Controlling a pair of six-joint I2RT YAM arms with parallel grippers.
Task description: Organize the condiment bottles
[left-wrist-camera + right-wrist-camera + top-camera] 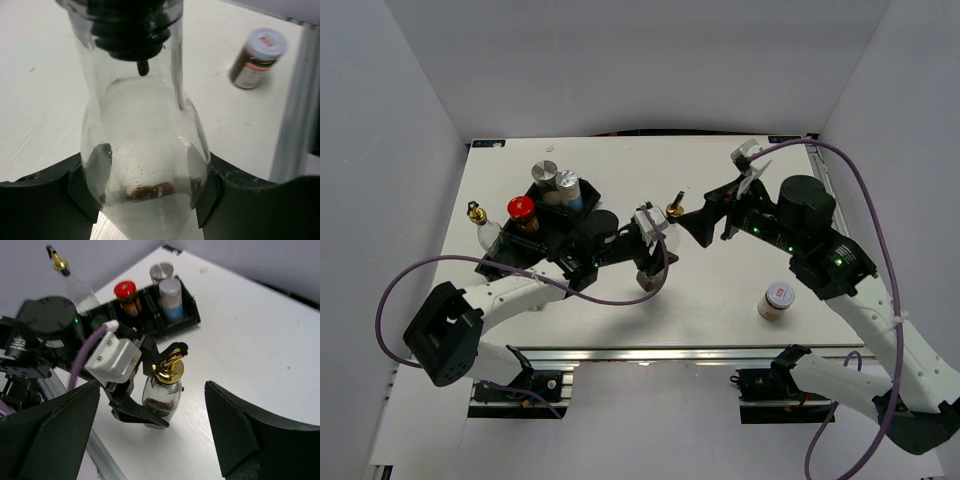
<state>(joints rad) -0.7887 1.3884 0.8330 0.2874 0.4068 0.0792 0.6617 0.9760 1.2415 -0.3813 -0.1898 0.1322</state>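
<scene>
Next, my left gripper lets go of the clear bottle in the near end of the black tray (524,264), beside the other gold-spouted bottle.
My left gripper (658,237) (150,195) is shut on the belly of a clear gold-spouted bottle (670,215) (145,150) (167,382), held upright at mid-table. My right gripper (700,226) (152,385) stands open just right of it and higher up, the bottle beyond its fingertips and neither finger touching it. In the black tray (590,195) (192,315) stand two silver-lidded jars (543,172) (567,186) and a red-lidded dark jar (522,211) (126,293). A second gold-spouted bottle (480,226) (64,269) stands in the left end of the tray. A short jar (776,300) (257,57) sits at the front right.
White walls close in the table (720,290) on the left, back and right. An aluminium rail (650,352) runs along the near edge. Purple cables (410,275) loop off both arms.
</scene>
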